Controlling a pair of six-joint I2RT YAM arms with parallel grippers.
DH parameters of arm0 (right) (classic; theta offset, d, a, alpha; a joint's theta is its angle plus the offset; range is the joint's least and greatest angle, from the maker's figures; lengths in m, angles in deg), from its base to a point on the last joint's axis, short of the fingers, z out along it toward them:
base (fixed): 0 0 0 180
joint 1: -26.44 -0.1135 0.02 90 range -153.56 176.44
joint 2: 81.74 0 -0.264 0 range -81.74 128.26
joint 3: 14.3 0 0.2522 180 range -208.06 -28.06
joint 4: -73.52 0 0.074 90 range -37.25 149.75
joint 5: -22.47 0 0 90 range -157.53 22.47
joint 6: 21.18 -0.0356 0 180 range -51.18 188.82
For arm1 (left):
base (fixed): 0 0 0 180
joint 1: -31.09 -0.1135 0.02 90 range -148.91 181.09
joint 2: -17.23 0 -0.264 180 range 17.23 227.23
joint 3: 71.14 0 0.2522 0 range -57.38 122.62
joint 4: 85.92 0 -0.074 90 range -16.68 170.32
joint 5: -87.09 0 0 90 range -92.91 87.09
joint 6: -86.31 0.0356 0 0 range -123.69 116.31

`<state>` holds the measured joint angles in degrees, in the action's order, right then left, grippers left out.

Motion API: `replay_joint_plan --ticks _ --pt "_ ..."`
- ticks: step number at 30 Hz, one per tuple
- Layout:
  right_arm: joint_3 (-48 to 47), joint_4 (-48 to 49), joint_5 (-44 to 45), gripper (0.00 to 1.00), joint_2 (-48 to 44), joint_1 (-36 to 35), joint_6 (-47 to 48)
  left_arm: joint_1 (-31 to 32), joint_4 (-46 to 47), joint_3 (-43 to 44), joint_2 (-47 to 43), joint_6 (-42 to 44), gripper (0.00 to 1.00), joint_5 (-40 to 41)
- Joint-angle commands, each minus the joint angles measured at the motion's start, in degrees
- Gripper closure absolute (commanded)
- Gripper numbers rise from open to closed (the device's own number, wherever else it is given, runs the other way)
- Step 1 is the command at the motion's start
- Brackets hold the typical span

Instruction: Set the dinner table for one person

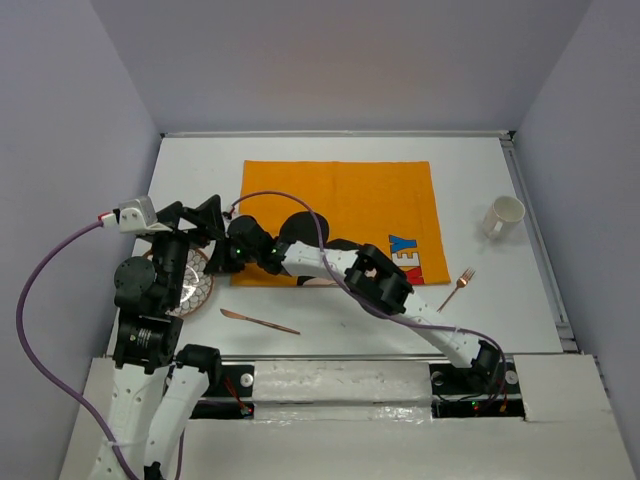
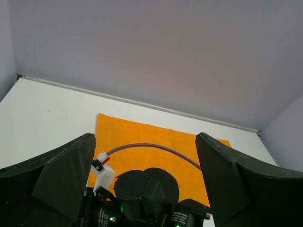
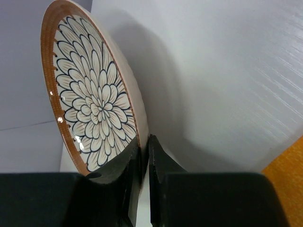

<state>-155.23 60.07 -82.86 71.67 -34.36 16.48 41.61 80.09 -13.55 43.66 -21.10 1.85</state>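
The plate will go on the middle of the orange cloth mat (image 1: pixel 340 219), partly over the black ear, where my right gripper will let go of it.
A plate (image 1: pixel 196 287) with a brown rim and a black flower pattern sits at the left of the white dinner table (image 1: pixel 480 310), partly hidden under my left arm. My right gripper (image 1: pixel 222 258) reaches across from the right and is shut on the plate's rim; in the right wrist view its fingers (image 3: pixel 144 142) pinch the plate's (image 3: pixel 92 101) edge. I cannot tell whether the plate rests on the table. My left gripper (image 1: pixel 198 222) hangs open and empty above the plate's far side, and in the left wrist view (image 2: pixel 144 139) it looks over the right wrist.
An orange cloth mat (image 1: pixel 340 205) lies at the centre back, its near edge under my right arm. A white mug (image 1: pixel 504 215) stands at the right. A copper fork (image 1: pixel 458 288) lies right of the mat and a copper knife (image 1: pixel 258 320) near the front edge.
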Motion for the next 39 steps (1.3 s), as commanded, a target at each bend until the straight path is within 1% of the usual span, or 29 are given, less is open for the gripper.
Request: replay_joint_plan --ticks 1,6,7,9,13,14,17,19,21,22,23,25,26,27,28,29,30,31,32,36,38,39 --pt "3.67 10.63 -1.63 1.0 -3.44 -0.38 -0.48 0.2 2.78 -0.33 -0.33 1.15 0.02 0.52" --pt "7.02 15.85 -0.49 1.0 -10.03 -0.38 0.57 0.2 2.87 0.11 -0.07 1.24 0.02 1.05" --pt "7.64 15.25 1.6 1.0 -11.1 0.15 2.22 0.29 2.78 0.81 -0.16 1.06 0.02 1.48" --pt "9.31 16.29 1.98 1.0 -13.65 0.85 1.98 0.2 3.3 2.39 -0.24 1.41 0.02 1.58" --pt "15.45 24.18 -4.43 1.0 -17.25 4.54 -2.67 0.2 2.61 4.68 -1.03 1.59 0.01 0.43" --pt "16.6 27.42 -7.58 1.0 -18.48 6.02 -3.55 0.37 2.17 5.03 -1.12 1.85 0.01 0.69" --pt "16.78 27.72 -13.13 1.0 -20.85 8.58 -3.04 0.72 2.16 4.68 -0.86 2.12 0.01 1.31" --pt "21.77 29.03 -14.37 1.0 -23.66 11.74 -4.35 1.25 2.16 3.72 -0.77 2.47 0.01 2.1" --pt "27.39 34.82 -16.13 1.0 -29.02 14.2 -7.24 1.43 2.34 2.14 -1.12 2.73 0.01 2.98" --pt "30.38 36.49 -16.39 1.0 -31.04 16.91 -8.21 1.43 2.43 1.7 -1.38 2.82 0.01 3.07" --pt "36.93 38.25 -16.05 1.0 -35.15 18.16 -9.0 1.52 2.6 0.48 -1.65 2.82 0.01 3.07" --pt "43.47 38.53 -15.0 1.0 -39.3 22.1 -8.4 1.6 2.69 -0.76 -1.83 2.73 0.01 2.72" --pt "49.77 38.1 -13.51 1.0 -43.41 23.43 -7.26 1.69 2.78 -1.38 -1.83 2.64 0.01 1.93" --pt "52.79 37.57 -12.71 1.0 -45.37 24.75 -6.47 1.87 2.69 -1.9 -1.57 2.38 0.01 1.49" --pt "55.6 35.74 -10.53 1.0 -47.21 27.28 -4.81 2.3 2.78 -2.0 -1.21 2.21 0.01 0.88" --pt "58.33 34.76 -9.29 1.0 -49.06 28.44 -3.92 2.31 2.95 -2.0 -1.04 2.03 0.01 0.52" --pt "63.14 33.79 -8.32 1.0 -52.38 29.67 -3.13 2.66 3.04 -2.09 -0.77 1.94 0.01 -0.26" --pt "65.28 32.83 -7.35 1.0 -53.98 30.81 -2.25 2.66 3.04 -2.17 -0.42 1.94 0.01 -0.71" --pt "68.87 31.25 -5.6 1.0 -56.7 33.0 -0.94 2.75 3.04 -2.17 0.1 1.85 0.01 -1.49" --pt "73.82 28.43 -3.3 1.0 -60.67 37.92 1.62 2.83 3.04 -2.17 0.9 1.85 0.01 -2.12" --pt "75.49 27.63 -4.09 1.0 -61.38 40.65 1.97 2.83 3.04 -2.26 1.16 1.85 0.01 -2.38" --pt "75.84 27.63 -4.7 1.0 -61.29 40.67 1.89 2.84 3.04 -2.26 1.25 1.85 0.01 -2.47"
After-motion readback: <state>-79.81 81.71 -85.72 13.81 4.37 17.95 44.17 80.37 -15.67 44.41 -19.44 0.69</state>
